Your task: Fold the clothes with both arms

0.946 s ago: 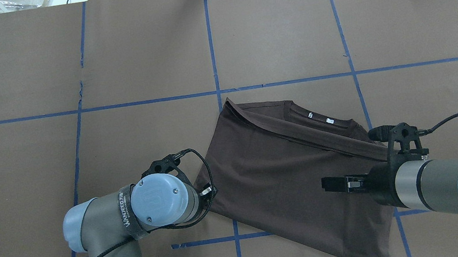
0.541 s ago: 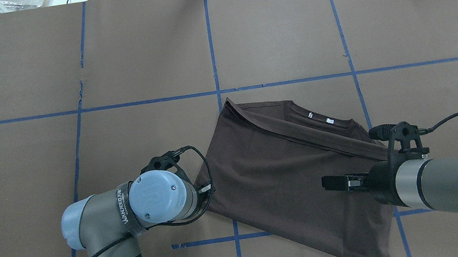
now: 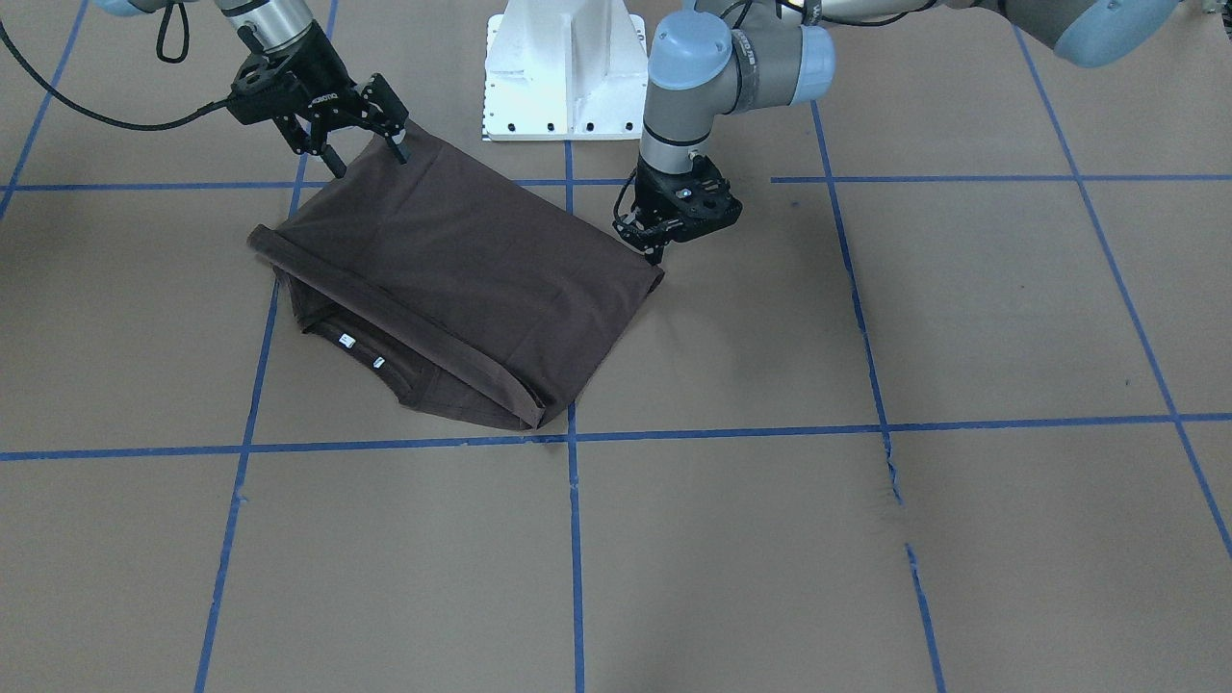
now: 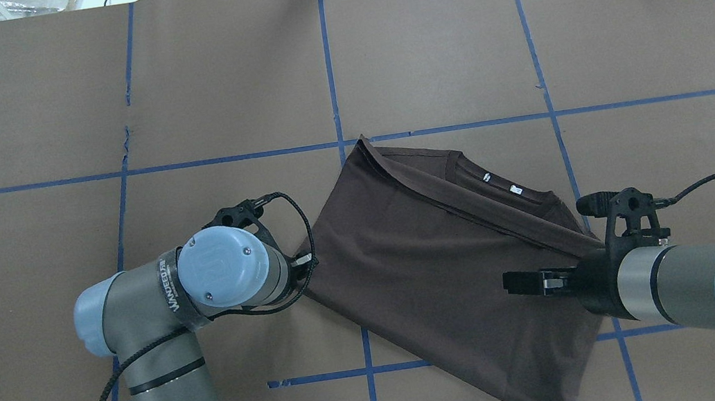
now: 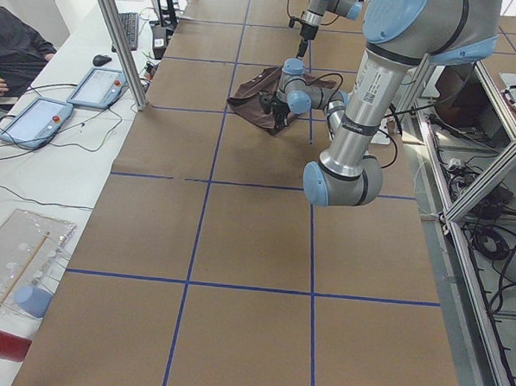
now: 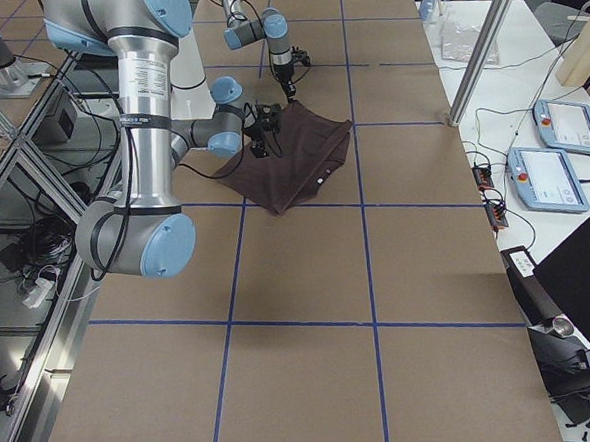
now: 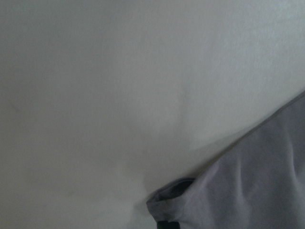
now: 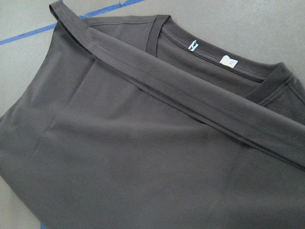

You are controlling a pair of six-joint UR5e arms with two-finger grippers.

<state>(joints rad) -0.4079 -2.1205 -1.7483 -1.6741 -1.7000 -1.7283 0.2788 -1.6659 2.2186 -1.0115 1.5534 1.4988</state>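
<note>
Next, I release the T-shirt's corner, still on the brown paper, with my left gripper on the paper [image 3: 716, 547] between the blue tape crossing and the broken tape.
The dark brown T-shirt [image 4: 436, 259] lies folded on the brown paper, its collar and white neck tags [image 4: 498, 183] facing the far side. In the front view my left gripper [image 3: 658, 252] points straight down at the shirt's [image 3: 452, 269] corner and looks shut on it. The left wrist view shows that corner [image 7: 181, 195] bunched up at the bottom edge. In the overhead view the wrist hides the left fingers. My right gripper [image 3: 366, 159] hovers open over the shirt's right edge, fingers wide apart. It [image 4: 507, 286] also shows in the overhead view. The right wrist view shows only the cloth [image 8: 143, 167], paper and tape.
The white base pedestal [image 3: 568, 67] stands just behind the shirt. Blue tape lines [image 4: 330, 78] grid the paper, which has a small tear [image 3: 895, 481]. Tablets [image 5: 37, 121] and cables lie on a side table, where a person's sleeve [image 5: 15, 46] shows.
My left arm has swung away from the robot and slightly left, pulling the shirt's corner with it. The shirt's far corner has slid up to the tape line. The right arm has hardly moved.
</note>
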